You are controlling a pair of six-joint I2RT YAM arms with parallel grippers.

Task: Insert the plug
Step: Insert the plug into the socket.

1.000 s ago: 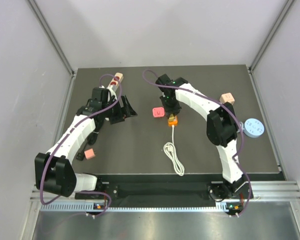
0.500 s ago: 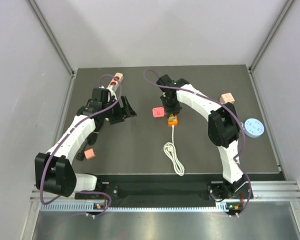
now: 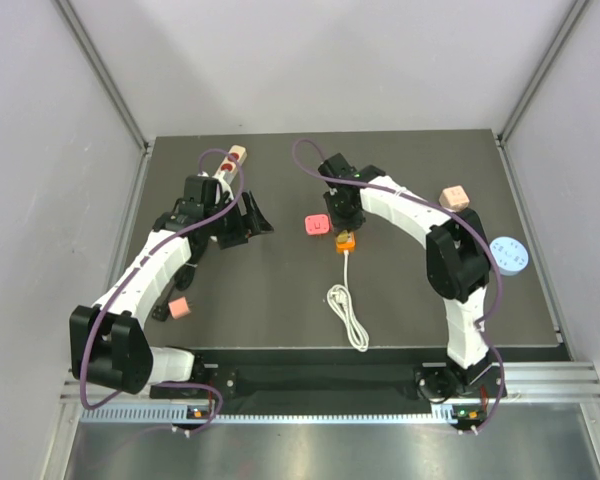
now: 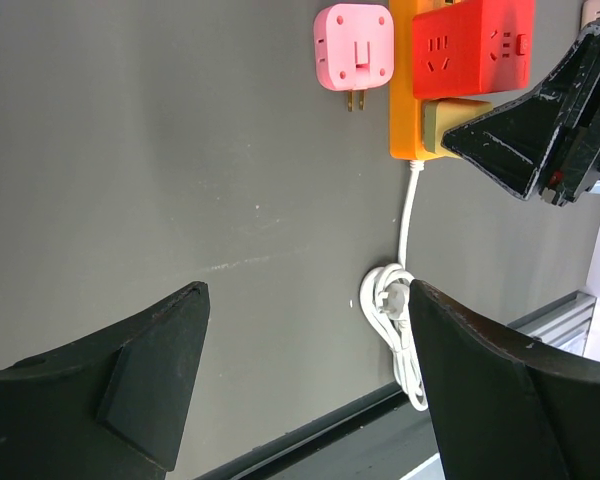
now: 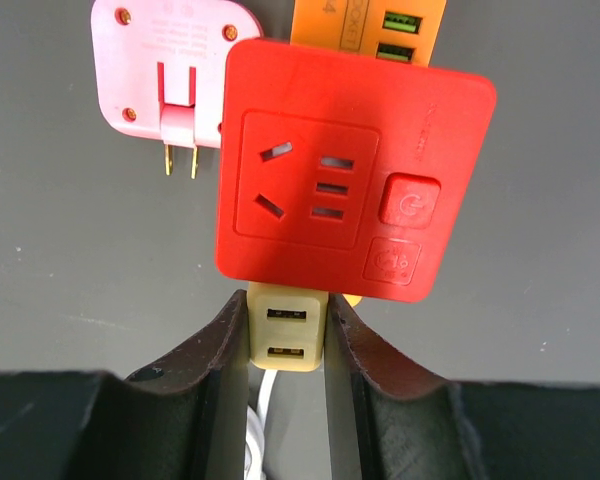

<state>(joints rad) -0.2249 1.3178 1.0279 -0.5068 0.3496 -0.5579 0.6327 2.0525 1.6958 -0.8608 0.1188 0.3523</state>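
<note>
Next, I release the yellow plug with my right gripper on the orange power strip (image 3: 333, 215), beside the pink adapter.
The red plug (image 5: 355, 170) sits on top of the orange power strip (image 5: 370, 25), its socket face up; it also shows in the left wrist view (image 4: 475, 45). My right gripper (image 5: 288, 345) is right beside it, shut on a tan USB block (image 5: 288, 335) at the strip's cable end, fingers touching both of its sides. In the top view the right gripper (image 3: 341, 224) covers the plug, and only the strip's end (image 3: 345, 242) shows. My left gripper (image 4: 305, 300) is open and empty, high over the mat to the left (image 3: 255, 222).
A pink adapter (image 3: 316, 225) lies with its prongs toward the front, just left of the strip. The strip's white cable (image 3: 350, 315) is coiled toward the front. A beige strip (image 3: 235, 158) lies at the back left, a pink cube (image 3: 179, 307) front left, a peach cube (image 3: 454, 196) and a blue disc (image 3: 508, 255) right.
The right arm's wrist and elbow have shifted slightly to the right over the strip. The left arm has not moved.
</note>
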